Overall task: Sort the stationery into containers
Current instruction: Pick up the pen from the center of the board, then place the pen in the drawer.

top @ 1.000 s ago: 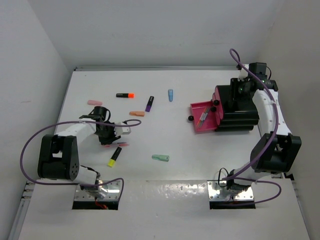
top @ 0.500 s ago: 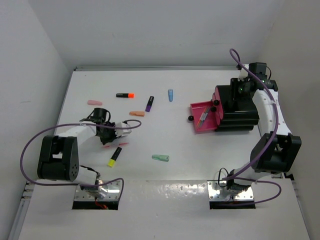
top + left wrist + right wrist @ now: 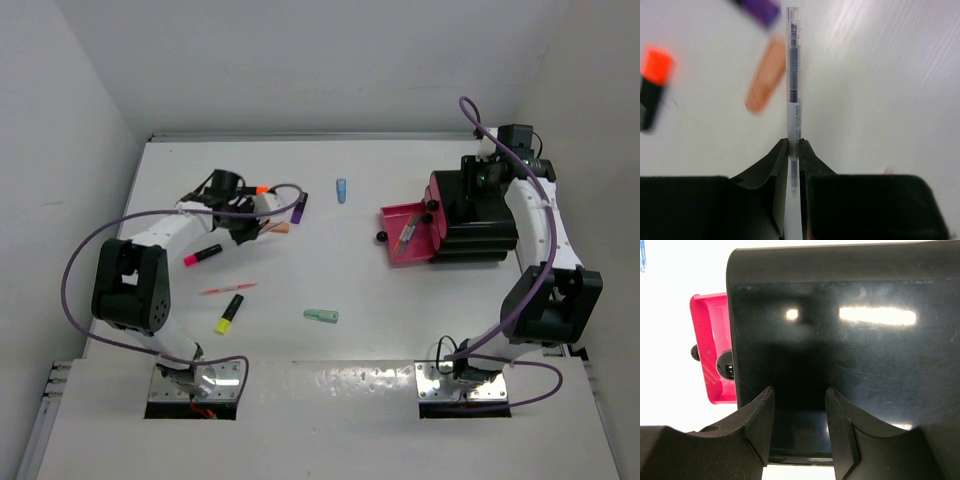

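Next, my left gripper lets go of the thin clear pen in the magenta drawer (image 3: pixel 421 243) between the drawer's pens and the black box.
My left gripper (image 3: pixel 244 220) (image 3: pixel 794 150) is shut on a thin clear pen (image 3: pixel 793 75) with a dark core, which sticks straight out ahead of the jaws above the table. Under it lie an orange stub (image 3: pixel 765 75) (image 3: pixel 278 228), an orange-tipped highlighter (image 3: pixel 655 67) and a purple-tipped highlighter (image 3: pixel 299 207). The containers are a black box (image 3: pixel 480 215) (image 3: pixel 840 330) at the right, with one magenta drawer (image 3: pixel 420 215) (image 3: pixel 707 360) pulled out and three pens lying in it. My right gripper (image 3: pixel 478 180) (image 3: pixel 800 425) hangs open over the box top, holding nothing.
Loose on the table are a pink-tipped highlighter (image 3: pixel 202 254), a thin red pen (image 3: pixel 228 288), a yellow-tipped highlighter (image 3: pixel 229 313), a mint piece (image 3: pixel 321 316) and a blue piece (image 3: pixel 341 190). A black knob (image 3: pixel 380 237) sits at the drawer's front. Walls close in on the left, back and right.
My left gripper closed on the thin pen and carried it up and away toward the far middle of the table, uncovering the pink-tipped highlighter. The right arm has not moved.
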